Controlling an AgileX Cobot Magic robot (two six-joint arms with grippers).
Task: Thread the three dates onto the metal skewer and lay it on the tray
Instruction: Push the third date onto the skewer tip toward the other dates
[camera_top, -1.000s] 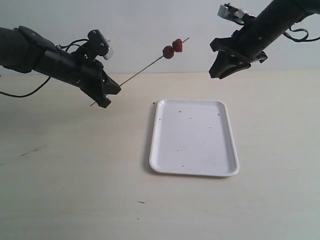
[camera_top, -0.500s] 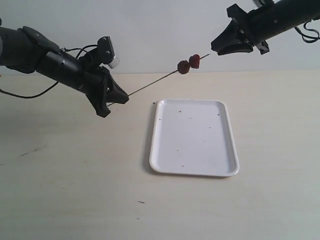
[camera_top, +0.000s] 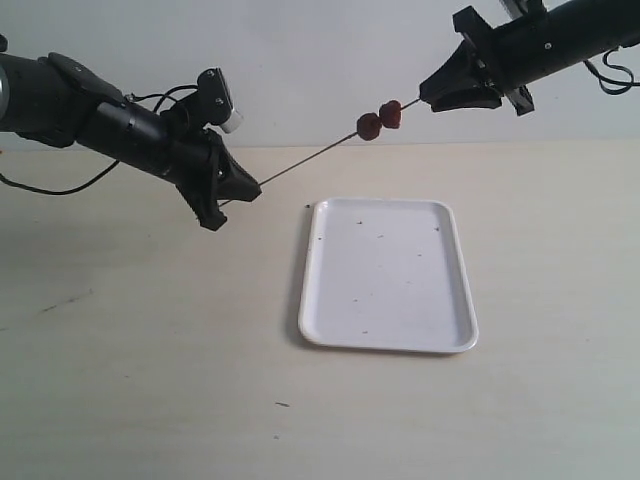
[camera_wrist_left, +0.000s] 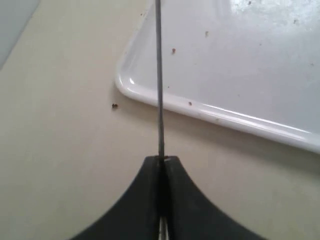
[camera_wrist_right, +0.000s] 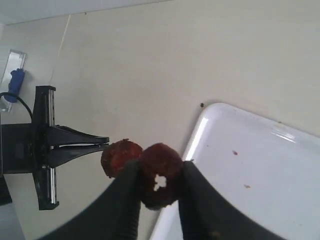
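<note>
I will use my right gripper to release the third date on the metal skewer's high end (camera_top: 384, 91), snug against the two threaded dates.
My left gripper (camera_top: 240, 190) (camera_wrist_left: 161, 160) is shut on the low end of the metal skewer (camera_top: 300, 165) (camera_wrist_left: 159, 75), which slants up and to the right above the table. Two dates (camera_top: 368, 126) (camera_top: 390, 113) sit on the skewer near its high end. At the skewer's tip my right gripper (camera_top: 428, 98) (camera_wrist_right: 160, 167) is shut on a third date (camera_wrist_right: 160, 176) that has a pale spot. One threaded date (camera_wrist_right: 120, 157) shows just behind it. The white tray (camera_top: 390, 270) (camera_wrist_left: 225, 116) (camera_wrist_right: 260, 165) lies flat below, with nothing on it but specks.
Both arms hang above the pale wooden table (camera_top: 150, 350). In the right wrist view the left gripper (camera_wrist_right: 106, 142) faces me. A white wall stands behind the table.
My right gripper swung up from pointing down to meet the skewer's tip. The left gripper turned the skewer flatter and shifted it right, carrying the two dates with it.
</note>
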